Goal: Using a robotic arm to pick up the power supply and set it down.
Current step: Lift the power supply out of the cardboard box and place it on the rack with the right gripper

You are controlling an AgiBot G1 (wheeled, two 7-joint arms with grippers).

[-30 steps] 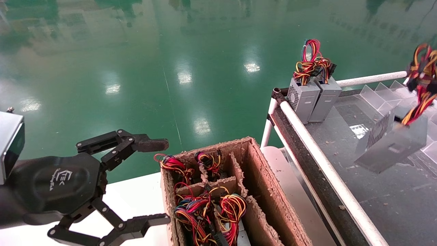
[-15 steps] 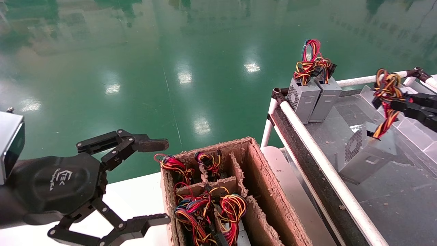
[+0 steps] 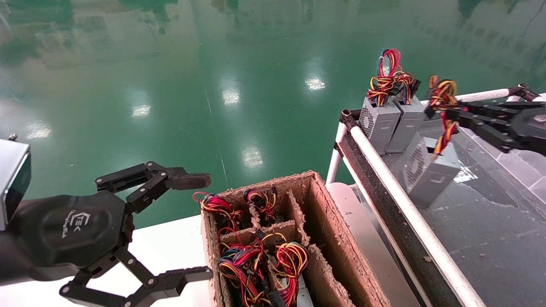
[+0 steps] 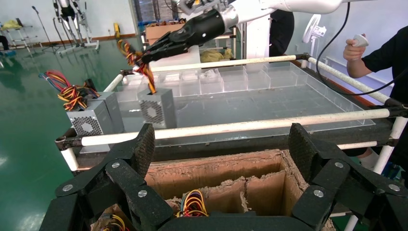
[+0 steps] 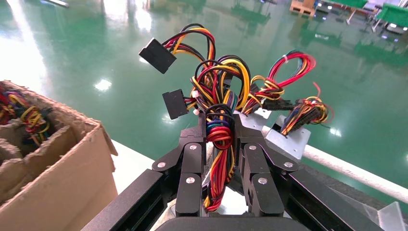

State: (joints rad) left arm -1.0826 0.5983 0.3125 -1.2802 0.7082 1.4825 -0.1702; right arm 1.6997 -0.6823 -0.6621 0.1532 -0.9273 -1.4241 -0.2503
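The grey power supply, now hanging low over the cart tray, will be put down by the white rail, in front of the standing supplies [image 3: 393, 154], by my right gripper.
My right gripper [image 3: 443, 110] is shut on the red, yellow and black wires [image 3: 442, 91] of a grey power supply [image 3: 428, 172]. The box hangs tilted by those wires, low over the cart tray [image 3: 490, 221]; whether it touches the tray is unclear. It is just right of two other power supplies [image 3: 379, 123] standing at the tray's far left corner. In the right wrist view the gripper [image 5: 220, 122] clamps the wire bundle [image 5: 219, 137]. The left wrist view shows the held supply [image 4: 156, 108]. My left gripper [image 3: 200, 226] stays open and empty at lower left.
A brown cardboard box [image 3: 324, 221] with dividers and more wired supplies stands on the white table [image 3: 170, 243] between the arms. A white tube rail [image 3: 396, 179] edges the cart. Clear plastic bins [image 4: 231, 79] line the tray's far side. A person [image 4: 385, 53] stands beyond the cart.
My right gripper has carried the power supply leftward across the tray, toward the two standing supplies. The left arm has not moved.
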